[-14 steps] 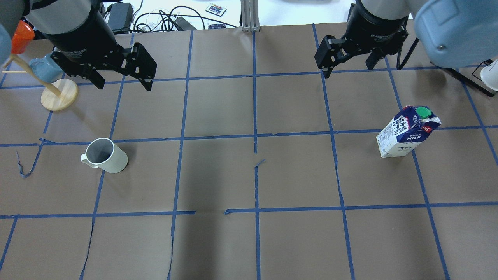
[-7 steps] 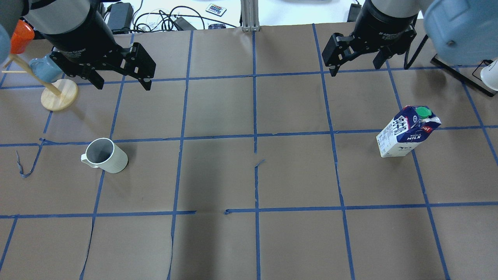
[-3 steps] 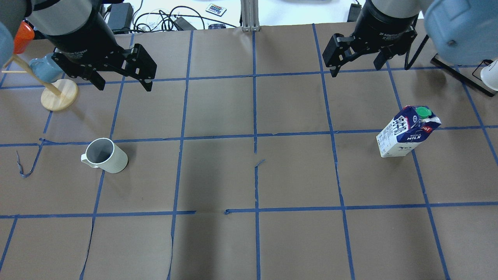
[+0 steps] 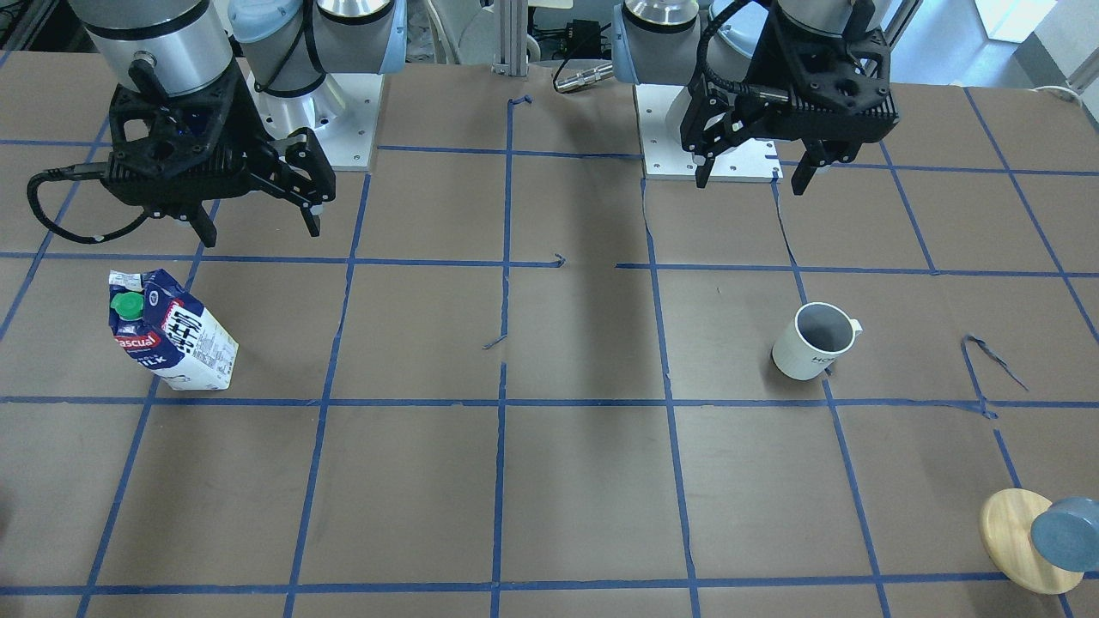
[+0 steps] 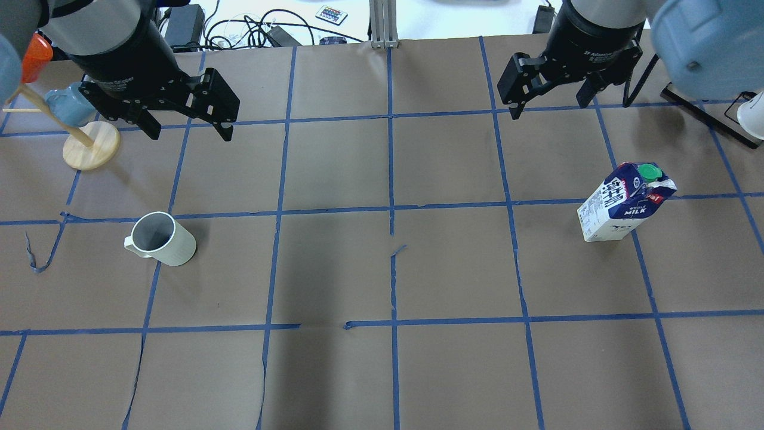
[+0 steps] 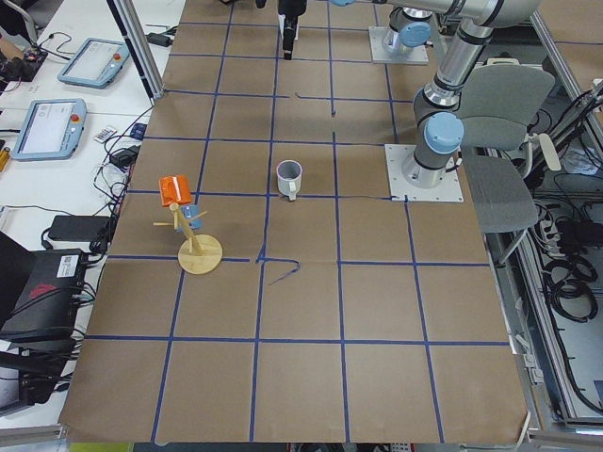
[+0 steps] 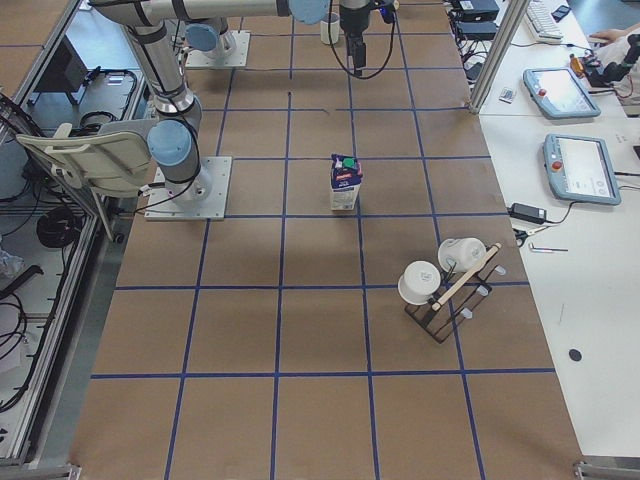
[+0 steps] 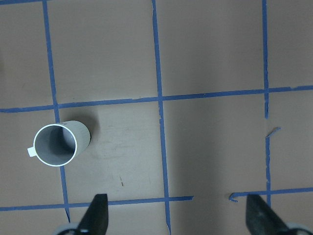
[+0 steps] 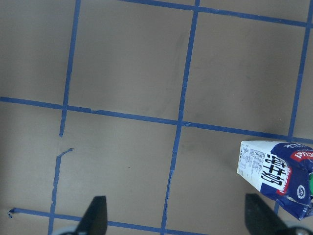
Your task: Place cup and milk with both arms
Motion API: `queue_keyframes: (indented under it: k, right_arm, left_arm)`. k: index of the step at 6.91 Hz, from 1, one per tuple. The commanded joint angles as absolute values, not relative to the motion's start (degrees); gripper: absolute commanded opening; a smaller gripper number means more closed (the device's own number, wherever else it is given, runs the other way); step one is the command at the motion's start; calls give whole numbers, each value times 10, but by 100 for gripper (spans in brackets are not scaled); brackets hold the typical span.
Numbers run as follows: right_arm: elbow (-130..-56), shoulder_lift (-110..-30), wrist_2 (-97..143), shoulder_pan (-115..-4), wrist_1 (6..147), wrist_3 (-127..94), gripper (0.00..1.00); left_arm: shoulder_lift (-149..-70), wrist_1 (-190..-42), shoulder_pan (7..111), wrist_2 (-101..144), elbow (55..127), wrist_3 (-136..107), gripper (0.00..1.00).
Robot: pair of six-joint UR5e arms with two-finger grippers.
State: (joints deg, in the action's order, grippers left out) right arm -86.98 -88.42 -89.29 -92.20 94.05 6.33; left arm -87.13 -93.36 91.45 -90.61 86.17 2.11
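My right gripper should next move to the upper part of the milk [image 4: 146, 307] [image 9: 301, 172], around its green cap, and close there.
The white cup [image 5: 162, 239] stands upright on the brown table at the left, handle pointing left; it also shows in the front view [image 4: 811, 342] and the left wrist view [image 8: 57, 143]. The blue-and-white milk [image 5: 624, 203] with its green cap stands at the right, and shows in the front view [image 4: 172, 333] and the right wrist view [image 9: 276, 178]. My left gripper [image 5: 190, 131] hangs open and empty above the table, behind the cup. My right gripper [image 5: 549, 104] is open and empty, high above the table behind and to the left of the milk.
A wooden mug stand [image 5: 91, 145] with a blue-grey cup and an orange cup stands at the far left. A dark rack with white cups [image 7: 445, 285] stands at the right end. Cables and devices lie beyond the far edge. Blue tape lines grid the table.
My right gripper has shifted a little to the right. My left gripper has barely moved. Cup and milk have not moved.
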Motion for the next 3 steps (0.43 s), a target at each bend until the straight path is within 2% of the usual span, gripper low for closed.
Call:
queue_keyframes:
  k: [1,3]
  right_arm:
    - [-870,-884,-894,-922,940,63,100]
    - [-870,-884,-894,-922,940,62,100]
  left_arm:
    - [-869,-934,914,-906,864,21,100]
    - [-871,-928,889,-910,887,101,100]
